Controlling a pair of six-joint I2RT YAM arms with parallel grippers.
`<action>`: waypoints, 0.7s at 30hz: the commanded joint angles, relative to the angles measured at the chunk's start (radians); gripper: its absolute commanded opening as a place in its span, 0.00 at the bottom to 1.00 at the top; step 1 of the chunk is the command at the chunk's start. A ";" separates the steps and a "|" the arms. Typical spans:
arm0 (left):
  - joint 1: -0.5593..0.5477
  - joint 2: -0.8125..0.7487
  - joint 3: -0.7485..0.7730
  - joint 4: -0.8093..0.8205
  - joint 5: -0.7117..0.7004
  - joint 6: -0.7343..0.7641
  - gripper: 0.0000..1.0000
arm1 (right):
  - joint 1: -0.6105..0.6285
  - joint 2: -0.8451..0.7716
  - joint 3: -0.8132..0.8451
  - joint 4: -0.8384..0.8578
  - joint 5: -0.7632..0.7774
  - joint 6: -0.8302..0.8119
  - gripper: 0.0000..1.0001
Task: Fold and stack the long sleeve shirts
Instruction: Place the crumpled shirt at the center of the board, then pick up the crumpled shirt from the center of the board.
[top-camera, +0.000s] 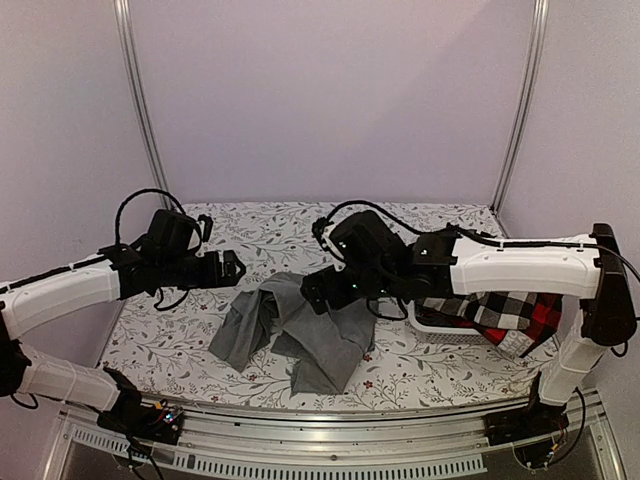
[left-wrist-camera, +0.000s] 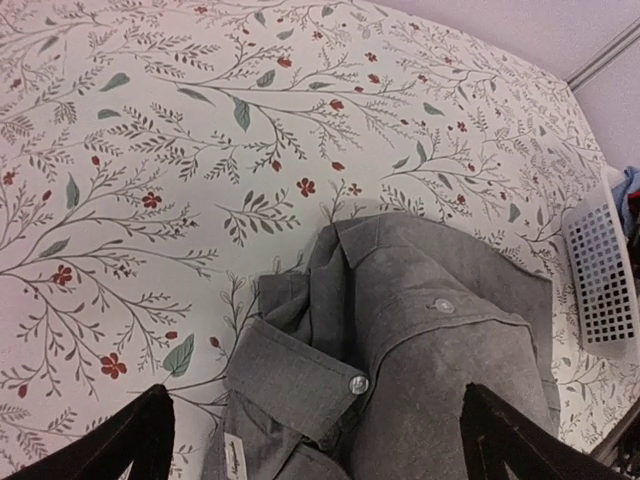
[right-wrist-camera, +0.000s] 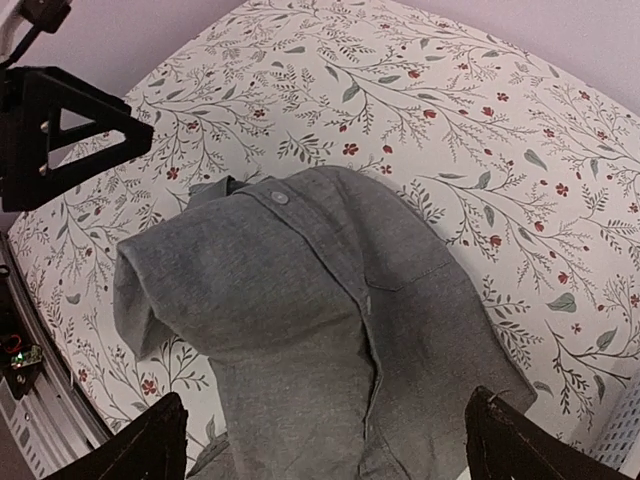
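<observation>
Next, my left gripper closes on the shoulder (top-camera: 240, 362) of the grey shirt, next to the near side of its buttoned collar.
A plain mid-grey shirt (top-camera: 300, 335) lies crumpled on the flowered table, mid-front. The left wrist view shows its button-down collar (left-wrist-camera: 300, 375) and a button placket; the right wrist view shows its front and chest pocket (right-wrist-camera: 330, 300). My left gripper (top-camera: 236, 268) is open and empty above the shirt's left end, jaws wide apart (left-wrist-camera: 320, 450). My right gripper (top-camera: 312, 290) is open and empty above the shirt's middle (right-wrist-camera: 330, 455). A black-and-white checked shirt (top-camera: 495, 305) and a red-and-black one (top-camera: 543, 318) lie in a basket at the right.
A white perforated basket (top-camera: 440, 328) stands at the table's right under the right arm; it also shows in the left wrist view (left-wrist-camera: 600, 270). The flowered table (top-camera: 250, 225) is walled on three sides. A metal rail (top-camera: 330, 420) runs along the front edge.
</observation>
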 joint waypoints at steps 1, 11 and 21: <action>0.016 -0.049 -0.096 0.088 0.041 -0.091 1.00 | 0.063 0.009 -0.052 -0.050 0.054 0.023 0.96; 0.016 -0.061 -0.222 0.097 0.020 -0.168 1.00 | 0.087 0.004 -0.154 -0.002 0.028 0.036 0.97; -0.040 0.040 -0.263 0.142 0.034 -0.196 0.98 | 0.086 0.035 -0.151 0.015 0.102 0.007 0.97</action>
